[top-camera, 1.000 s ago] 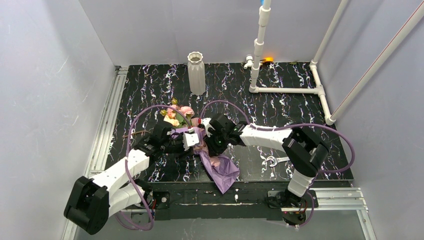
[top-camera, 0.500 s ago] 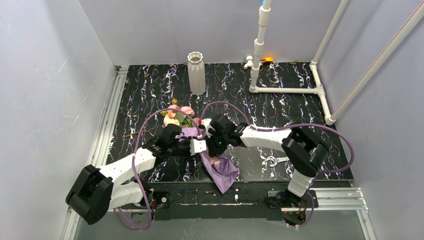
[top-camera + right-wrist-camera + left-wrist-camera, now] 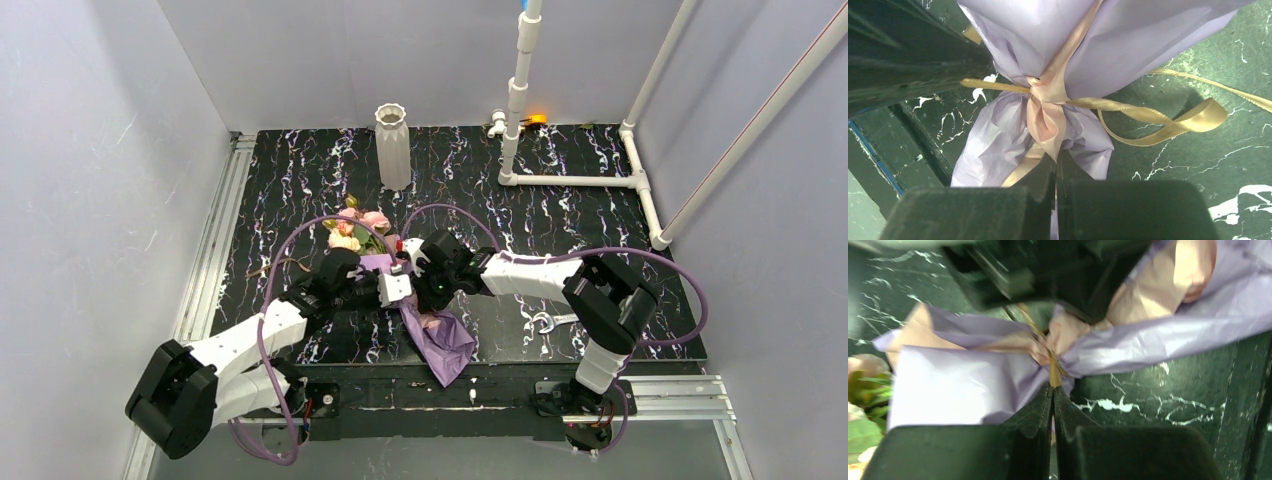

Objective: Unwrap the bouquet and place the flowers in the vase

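Observation:
The left gripper pinches near the knot; I need to open, retreat, take the ribbon farther [image 3: 972, 35] along its tail.
The bouquet [image 3: 440, 340] lies on the black marbled table with its purple paper toward the near edge. Its flowers [image 3: 352, 228], pink and peach roses, point at the tall ribbed white vase [image 3: 392, 147] standing at the back. Both grippers meet at the tied waist. My left gripper [image 3: 1054, 387] is shut on a tan-gold ribbon [image 3: 1054, 374] end just below the knot. My right gripper [image 3: 1055, 159] is shut on a pink fold of the paper [image 3: 1048, 125] under the knot. A ribbon loop [image 3: 1148, 116] trails off to the right on the table.
White plastic pipes [image 3: 575, 181] form a frame at the back right. A small metal part [image 3: 545, 322] lies beside the right arm. Aluminium rails [image 3: 215, 240] run along the table's left side, and grey walls close in on three sides.
Both grippers have closed, the left on the ribbon and the right on the paper. The left arm has reached further right, up to the bouquet's tie.

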